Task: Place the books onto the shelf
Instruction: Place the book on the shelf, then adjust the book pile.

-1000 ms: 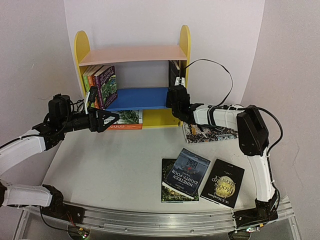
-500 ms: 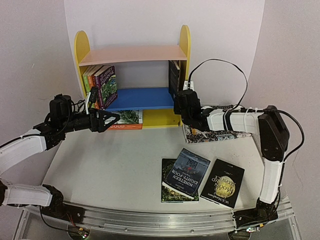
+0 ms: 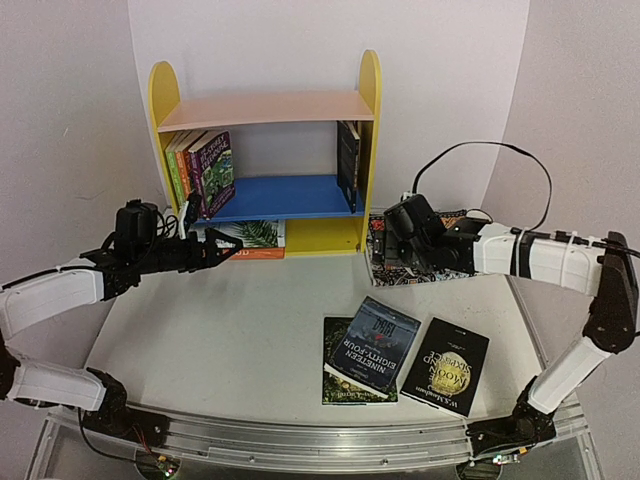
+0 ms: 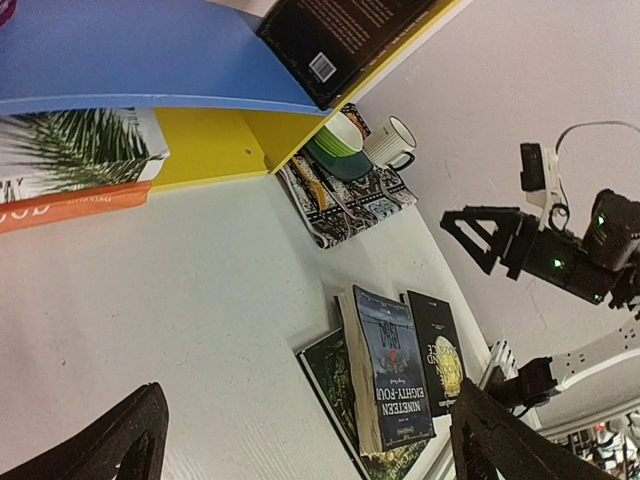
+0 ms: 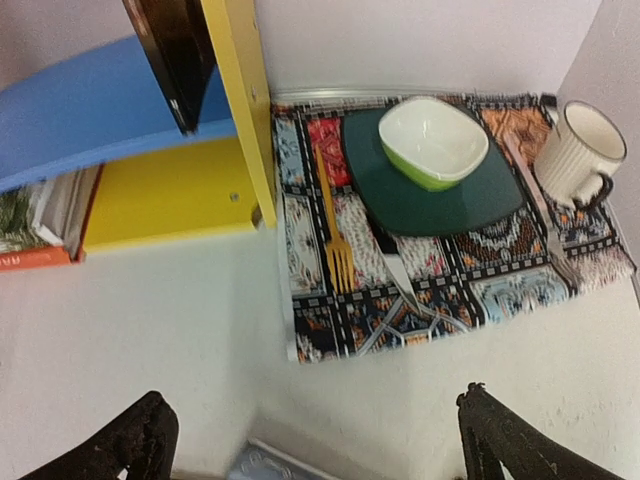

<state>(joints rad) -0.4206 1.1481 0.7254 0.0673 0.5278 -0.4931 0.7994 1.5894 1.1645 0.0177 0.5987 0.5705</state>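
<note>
Next, my left gripper goes to Nineteen Eighty-Four's page side (image 3: 330, 360) (image 4: 368, 430) and closes there, close to the book's corner nearest the table's front edge.
The shelf (image 3: 265, 110) stands at the back of the table, with yellow sides, a pink top and a blue middle board (image 5: 80, 120). Several books (image 3: 205, 170) stand at the left of the blue board, and a dark book (image 3: 348, 160) leans at its right end. A palm-leaf book on an orange one (image 3: 250, 238) lies on the base. Three books lie on the table: Nineteen Eighty-Four (image 3: 375, 345) on a dark green one (image 3: 335, 378), and a black moon book (image 3: 445, 365). My left gripper (image 3: 228, 248) is open and empty near the shelf's left front. My right gripper (image 3: 388, 250) hangs open and empty over the mat's left edge.
A patterned placemat (image 5: 450, 260) lies right of the shelf. It carries a dark green plate (image 5: 440, 200), a green bowl (image 5: 432, 140), a yellow fork (image 5: 335, 220) and a white mug (image 5: 580, 150). A black cable (image 3: 480, 150) loops above the right arm.
My right gripper has opened and drawn back from the shelf's right end to over the placemat, leaving the dark book on the blue board. The left arm has shifted slightly.
</note>
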